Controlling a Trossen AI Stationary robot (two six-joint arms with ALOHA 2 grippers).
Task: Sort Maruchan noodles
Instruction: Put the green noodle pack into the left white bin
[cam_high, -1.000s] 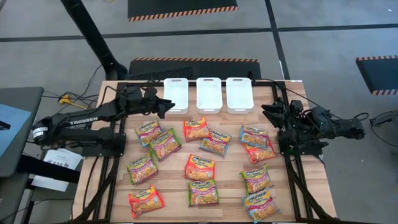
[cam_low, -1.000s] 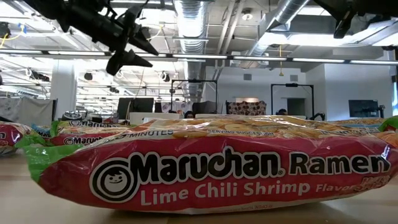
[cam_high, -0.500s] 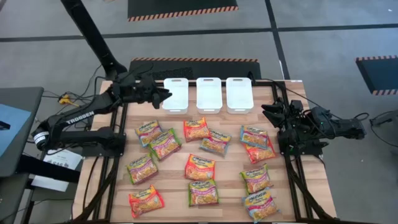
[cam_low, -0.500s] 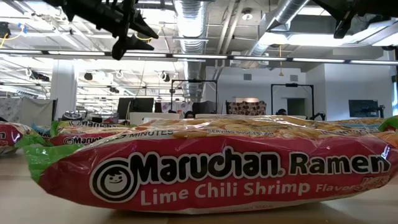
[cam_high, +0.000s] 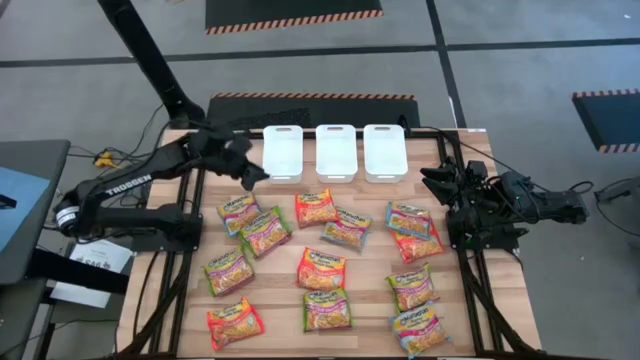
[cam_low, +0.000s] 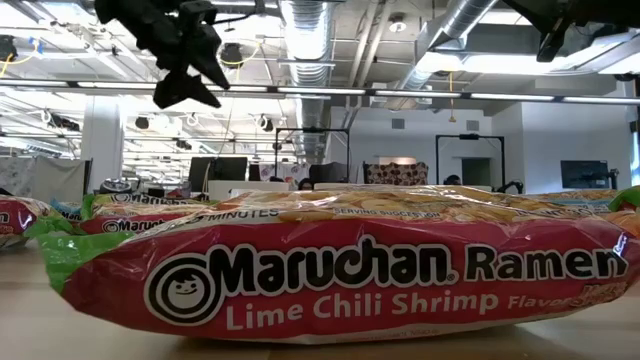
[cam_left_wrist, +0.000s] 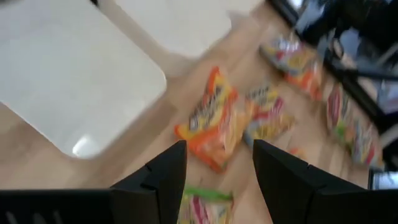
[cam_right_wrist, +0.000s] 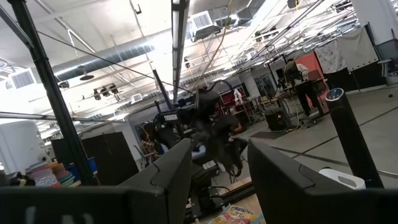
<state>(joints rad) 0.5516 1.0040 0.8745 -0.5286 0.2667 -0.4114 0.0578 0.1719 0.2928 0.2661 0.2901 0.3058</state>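
Observation:
My left gripper is to move next to the green packet's far part (cam_high: 268, 225) (cam_left_wrist: 199, 213), beside the orange packet nearest the white bins, and close there.
About a dozen Maruchan packets lie flat on the wooden table, among them an orange one (cam_high: 316, 207), a green one (cam_high: 265, 232) and a blue one (cam_high: 408, 217). A red-edged Lime Chili Shrimp packet (cam_low: 340, 270) fills the low view. My left gripper (cam_high: 252, 175) (cam_low: 185, 80) hovers open above the table beside the left white bin's near corner. It slants down toward the orange packet (cam_left_wrist: 208, 127) and touches nothing. My right gripper (cam_high: 430, 178) (cam_right_wrist: 217, 168) waits open at the table's right edge, raised.
Three white bins stand in a row at the far edge: left (cam_high: 283, 152), middle (cam_high: 336, 151), right (cam_high: 385, 151). Both arms' black frames run along the table's left and right sides. Bare wood shows between the bins and the packets.
My left gripper swung up and toward the far edge beside the left bin. It then came back toward the near edge, a little farther left, and tipped its fingers downward toward the packets. The packets and my right arm stayed still.

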